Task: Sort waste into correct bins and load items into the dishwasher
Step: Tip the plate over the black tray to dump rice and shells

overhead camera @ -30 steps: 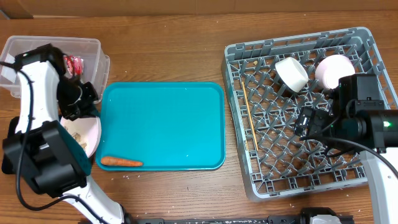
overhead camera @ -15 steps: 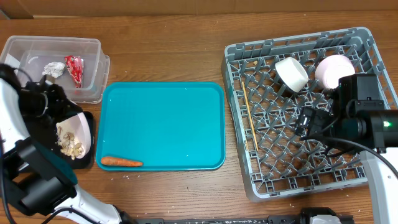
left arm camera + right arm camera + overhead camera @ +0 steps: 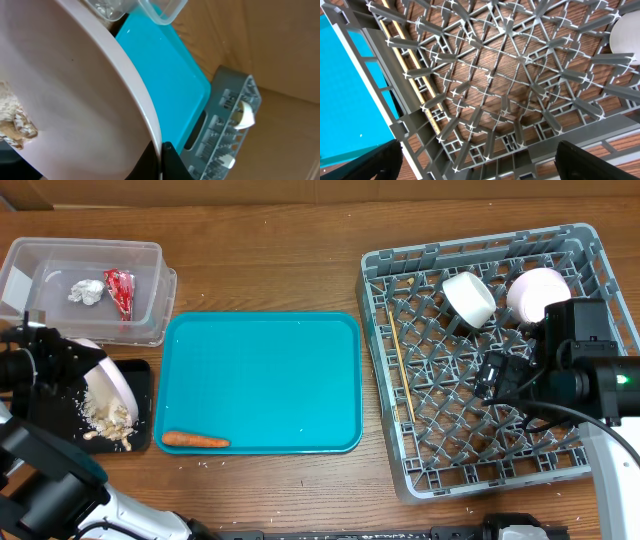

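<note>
Next, my left gripper sets the white plate down in the middle of the teal tray [image 3: 274, 376] [image 3: 162, 90].
My left gripper [image 3: 78, 362] is shut on the rim of a pale plate [image 3: 112, 386], which is tipped steeply over the black bin [image 3: 140, 375]. Food scraps [image 3: 108, 420] lie in that bin below the plate. In the left wrist view the plate [image 3: 75, 85] fills the left half of the frame, a few scraps [image 3: 12, 125] cling to it, and the fingers [image 3: 161, 152] pinch its edge. An orange carrot [image 3: 195, 440] lies on the teal tray [image 3: 262, 380]. My right gripper [image 3: 477, 167] is open and empty above the grey dish rack [image 3: 480, 430], which holds a white cup [image 3: 469, 298] and a pink bowl [image 3: 538, 293].
A clear plastic bin [image 3: 90, 285] at the back left holds crumpled paper [image 3: 86, 291] and a red wrapper [image 3: 121, 288]. A chopstick [image 3: 402, 370] lies along the rack's left side, also in the right wrist view [image 3: 412, 82]. The rack [image 3: 510, 85] spans the right wrist view.
My left arm swung from beside the clear bin to the table's left edge. The pale plate went from level to steeply tipped, and most of its scraps fell into the black bin. The right arm stayed still.
</note>
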`<state>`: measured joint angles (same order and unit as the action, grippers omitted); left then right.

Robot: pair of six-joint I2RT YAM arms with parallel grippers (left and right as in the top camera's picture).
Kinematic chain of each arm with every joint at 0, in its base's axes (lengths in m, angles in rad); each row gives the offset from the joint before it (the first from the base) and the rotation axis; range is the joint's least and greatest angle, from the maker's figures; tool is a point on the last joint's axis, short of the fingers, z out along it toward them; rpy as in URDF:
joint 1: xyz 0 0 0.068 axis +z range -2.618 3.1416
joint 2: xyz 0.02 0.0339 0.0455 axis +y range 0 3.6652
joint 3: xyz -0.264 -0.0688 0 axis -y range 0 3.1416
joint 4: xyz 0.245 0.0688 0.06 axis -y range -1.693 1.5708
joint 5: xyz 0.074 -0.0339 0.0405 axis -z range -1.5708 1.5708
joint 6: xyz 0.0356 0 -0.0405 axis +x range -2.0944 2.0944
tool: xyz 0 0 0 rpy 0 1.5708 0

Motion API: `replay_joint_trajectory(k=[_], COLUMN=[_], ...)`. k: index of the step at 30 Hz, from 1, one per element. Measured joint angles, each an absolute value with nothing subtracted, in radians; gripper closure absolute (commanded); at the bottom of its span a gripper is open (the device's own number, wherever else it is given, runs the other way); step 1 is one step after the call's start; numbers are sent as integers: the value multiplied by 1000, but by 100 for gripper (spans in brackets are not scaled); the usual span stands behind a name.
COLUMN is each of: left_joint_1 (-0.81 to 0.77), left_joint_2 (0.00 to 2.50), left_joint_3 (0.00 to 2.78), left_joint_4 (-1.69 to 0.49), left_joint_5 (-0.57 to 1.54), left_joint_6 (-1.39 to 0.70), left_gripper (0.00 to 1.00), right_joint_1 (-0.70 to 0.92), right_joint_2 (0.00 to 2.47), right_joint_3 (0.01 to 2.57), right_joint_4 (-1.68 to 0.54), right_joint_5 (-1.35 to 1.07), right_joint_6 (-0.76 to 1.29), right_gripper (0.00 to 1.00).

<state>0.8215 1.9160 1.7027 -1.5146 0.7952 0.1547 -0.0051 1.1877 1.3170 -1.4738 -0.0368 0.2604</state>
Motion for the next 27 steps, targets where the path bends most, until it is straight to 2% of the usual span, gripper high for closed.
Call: replay_joint_trajectory(k=[10, 27], left_joint_1=[873, 873], left_joint_2=[1916, 1915], left_joint_3=[1703, 1705], left_joint_4=[-1526, -1540], left_joint_5=[970, 973], left_joint_6=[265, 281], left_gripper=[96, 96], right_joint_1=[-5, -5], right_joint_2=[1188, 1188], right_joint_3=[1317, 1317], right_joint_4=[-1475, -1477], right_joint_5=[-36, -37], right_joint_6=[260, 260], right_gripper=[0, 0])
